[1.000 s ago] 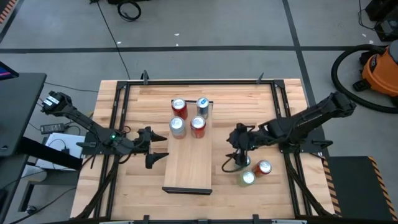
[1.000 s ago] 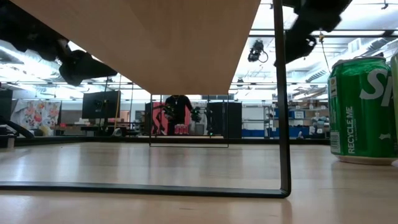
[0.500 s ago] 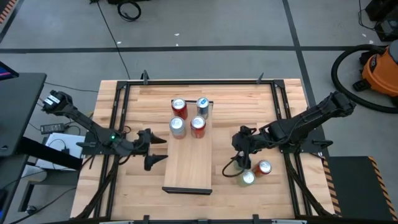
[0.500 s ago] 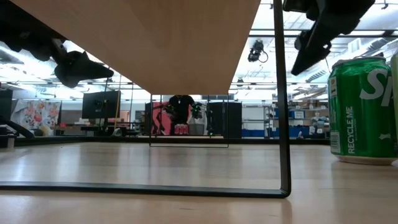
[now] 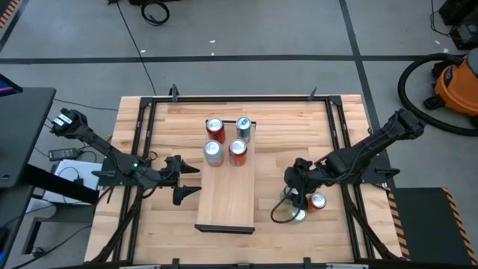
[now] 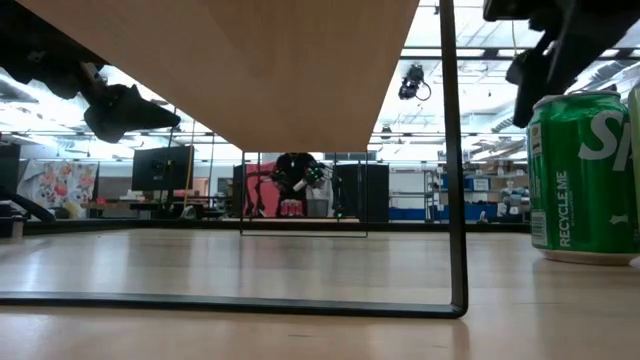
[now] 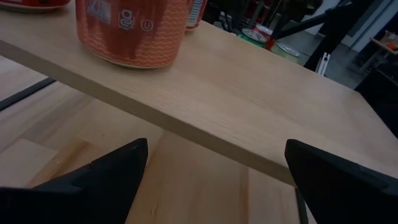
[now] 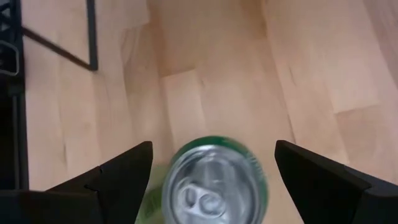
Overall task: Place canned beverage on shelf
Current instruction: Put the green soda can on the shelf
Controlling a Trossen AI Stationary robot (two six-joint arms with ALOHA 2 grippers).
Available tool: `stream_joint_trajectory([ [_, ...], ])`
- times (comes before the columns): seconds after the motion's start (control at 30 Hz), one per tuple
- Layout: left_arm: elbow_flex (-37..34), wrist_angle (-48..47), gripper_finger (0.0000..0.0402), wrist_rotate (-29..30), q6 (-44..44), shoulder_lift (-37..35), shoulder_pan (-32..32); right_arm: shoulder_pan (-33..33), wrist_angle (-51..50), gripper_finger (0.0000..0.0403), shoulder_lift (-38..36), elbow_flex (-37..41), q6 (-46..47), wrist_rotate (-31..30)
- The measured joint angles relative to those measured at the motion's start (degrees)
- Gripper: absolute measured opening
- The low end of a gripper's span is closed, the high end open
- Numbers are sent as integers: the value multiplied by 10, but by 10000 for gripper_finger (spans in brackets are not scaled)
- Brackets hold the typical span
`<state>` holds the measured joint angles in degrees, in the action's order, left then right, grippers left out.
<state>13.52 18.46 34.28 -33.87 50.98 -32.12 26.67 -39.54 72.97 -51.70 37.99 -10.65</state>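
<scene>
The green can will come over in my right gripper, and my left gripper will close on its side over the shelf's bare near half (image 5: 230, 196) (image 7: 273, 102).
The shelf (image 5: 225, 190) is a long light-wood board on dark wire legs, at the table's middle. Several cans (image 5: 226, 140) stand upright at its far end. A green can (image 5: 298, 214) stands on its base on the table to the shelf's right; it also shows in the low view (image 6: 580, 175). A red can (image 5: 318, 200) stands beside it. My right gripper (image 5: 293, 196) is open, points down above the green can (image 8: 211, 190), and touches nothing. My left gripper (image 5: 187, 184) is open and empty at the shelf's left side.
In the left wrist view my left gripper (image 7: 211, 149) faces the shelf's long edge (image 7: 205, 127), with an orange can (image 7: 130, 31) on top. The shelf's near half (image 5: 225, 205) is bare. A dark frame (image 5: 340, 134) runs along the table's sides.
My right gripper has gone toward the table's near edge and a little to the right, from beside the shelf to above the green can, staying open. The cans have kept still.
</scene>
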Motion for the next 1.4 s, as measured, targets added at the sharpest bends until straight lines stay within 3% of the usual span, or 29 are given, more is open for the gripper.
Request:
stream_joint_trajectory([
  [0.27, 0, 0, 392, 1, 0, 0, 0, 37, -15, 348, 0, 16, 48, -40],
  [0.6, 0, -3, 392, 1, 0, 0, 0, 11, -14, 348, 0, 49, 77, -7],
  [0.73, 0, -3, 392, -6, 0, 0, 0, 2, -14, 346, 0, 49, 46, -1],
  [0.87, 0, 0, 392, -57, -2, 0, -9, -10, -12, 334, 0, 49, -6, 16],
  [1.1, 0, 12, 392, -65, 5, 0, -36, -46, -16, 317, 0, 42, -74, 48],
  [1.4, 0, 12, 392, -161, -16, -28, -51, -61, -128, 317, 2, -59, -122, 41],
])
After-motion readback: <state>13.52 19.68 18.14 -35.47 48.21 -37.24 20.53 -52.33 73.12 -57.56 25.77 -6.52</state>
